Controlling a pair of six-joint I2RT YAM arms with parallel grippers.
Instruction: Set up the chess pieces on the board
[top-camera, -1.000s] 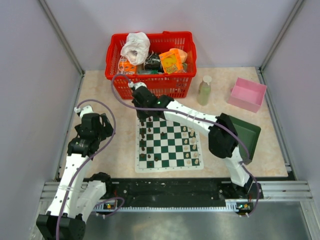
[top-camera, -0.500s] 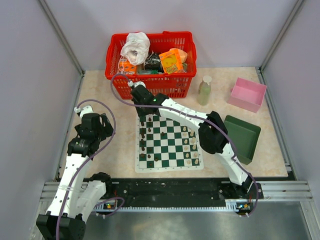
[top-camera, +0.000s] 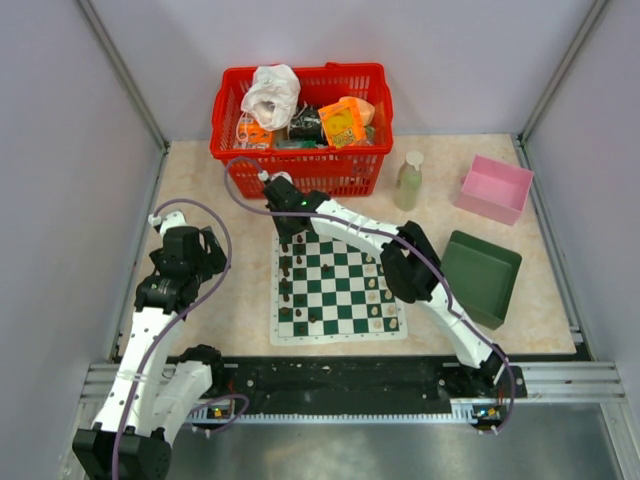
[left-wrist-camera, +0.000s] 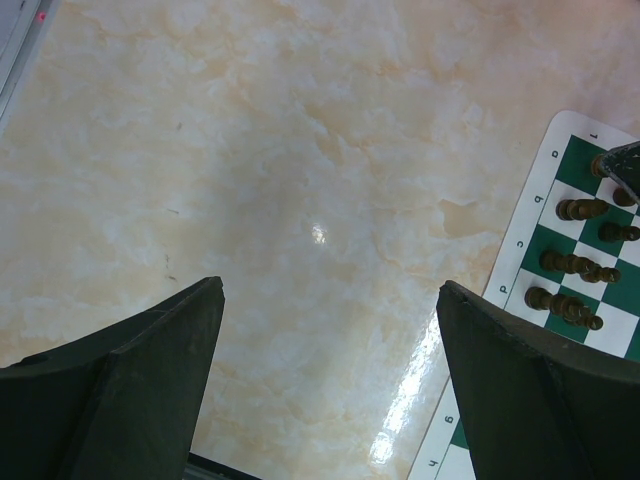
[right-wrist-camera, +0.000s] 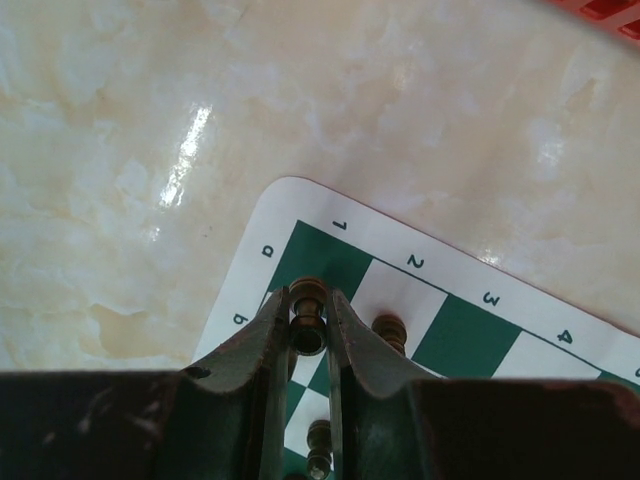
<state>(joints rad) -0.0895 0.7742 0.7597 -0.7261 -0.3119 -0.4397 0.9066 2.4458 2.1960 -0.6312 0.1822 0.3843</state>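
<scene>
The robot's right gripper will let go of the dark brown piece on the board's green corner square (top-camera: 285, 239) (right-wrist-camera: 319, 273), below the red basket.
The board (top-camera: 341, 291) lies in the middle of the table, a green and white checked mat. Dark brown chess pieces (top-camera: 287, 286) stand along its left side and cream ones (top-camera: 380, 291) along its right. My right gripper (top-camera: 288, 232) reaches over the board's far left corner. In the right wrist view it (right-wrist-camera: 307, 312) is shut on a dark brown piece (right-wrist-camera: 307, 296) just above the corner squares of the board (right-wrist-camera: 461, 334), with another dark piece (right-wrist-camera: 390, 331) beside it. My left gripper (left-wrist-camera: 330, 288) stands open over bare table left of the board (left-wrist-camera: 578, 166), holding nothing.
A red basket (top-camera: 330, 172) full of packets stands behind the board. To its right are a pale green bottle (top-camera: 408, 181) and a pink box (top-camera: 495, 188). A dark green box (top-camera: 482, 276) lies right of the board, beside the right arm's elbow (top-camera: 403, 264).
The right arm's elbow has swung left, off the dark green box. Its gripper has come down to the far left corner with the dark piece. The left arm has not moved.
</scene>
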